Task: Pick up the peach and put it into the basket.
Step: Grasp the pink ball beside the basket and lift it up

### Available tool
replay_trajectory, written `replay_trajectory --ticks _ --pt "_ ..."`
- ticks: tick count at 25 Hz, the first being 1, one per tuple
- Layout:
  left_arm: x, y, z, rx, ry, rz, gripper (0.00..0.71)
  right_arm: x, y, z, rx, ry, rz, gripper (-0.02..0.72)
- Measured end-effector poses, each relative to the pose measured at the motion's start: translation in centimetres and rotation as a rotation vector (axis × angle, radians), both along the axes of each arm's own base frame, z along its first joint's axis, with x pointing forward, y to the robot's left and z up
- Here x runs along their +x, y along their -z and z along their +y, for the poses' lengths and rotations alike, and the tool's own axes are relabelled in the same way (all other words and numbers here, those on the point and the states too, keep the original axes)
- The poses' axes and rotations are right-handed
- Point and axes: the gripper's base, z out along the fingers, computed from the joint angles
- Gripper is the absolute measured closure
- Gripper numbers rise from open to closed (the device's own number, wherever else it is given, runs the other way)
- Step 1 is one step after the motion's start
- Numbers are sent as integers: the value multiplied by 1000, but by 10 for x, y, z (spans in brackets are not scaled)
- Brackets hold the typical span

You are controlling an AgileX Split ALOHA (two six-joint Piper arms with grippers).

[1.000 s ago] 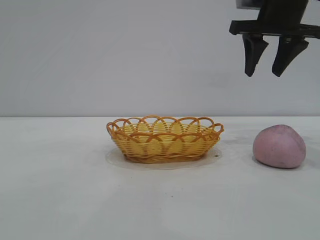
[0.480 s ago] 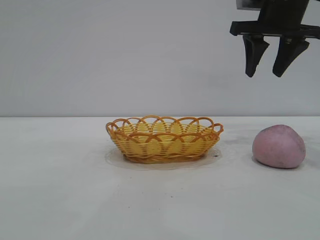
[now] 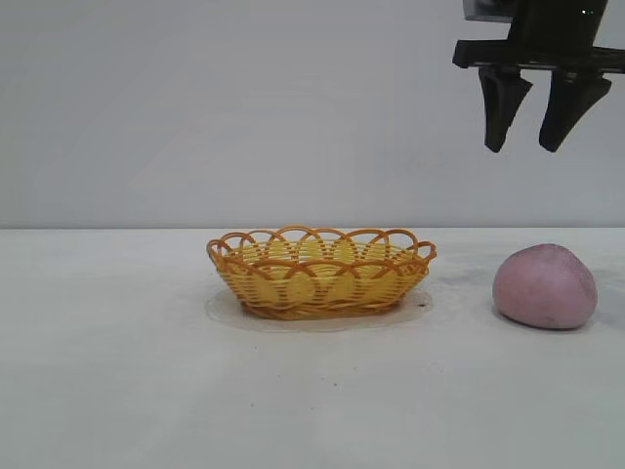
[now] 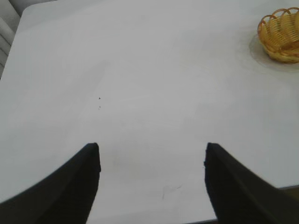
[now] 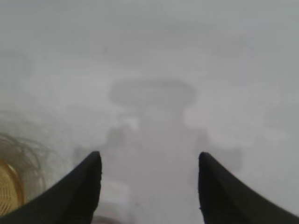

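The robot's right gripper needs to come down and close on the top of the pink-mauve peach point(image 3: 544, 257), because it needs to lift the peach into the basket.
The pink-mauve peach point(image 3: 545, 285) lies on the white table at the right. The yellow wicker basket point(image 3: 321, 271) with its orange looped rim stands at the middle, empty. My right gripper point(image 3: 525, 147) hangs high above the table, open and empty, just above and slightly left of the peach. In the right wrist view the right gripper point(image 5: 149, 158) is open over bare table, with a sliver of the basket point(image 5: 8, 189) at the edge; the peach barely shows there. My left gripper point(image 4: 152, 149) is open and empty over bare table, far from the basket point(image 4: 281, 38).
The white table point(image 3: 146, 371) runs wide around the basket and peach. A grey wall stands behind. The table's edge point(image 4: 243, 214) shows near the left gripper in the left wrist view.
My right gripper has drifted slightly to the right, staying high and open. The peach and basket have not moved.
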Motion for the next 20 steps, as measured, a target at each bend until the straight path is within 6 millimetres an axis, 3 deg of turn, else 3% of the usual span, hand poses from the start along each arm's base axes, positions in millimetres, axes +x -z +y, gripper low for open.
replay_trajectory --ticks 5,14,20 --pt "0 0 0 0 0 0 287 -6 0 -2 -19 -5 64 318" --pt "0 0 0 1 0 0 287 -29 -18 -5 -45 -18 189 318" --pt "0 0 0 1 0 -1 287 -43 -22 15 -40 -71 258 318"
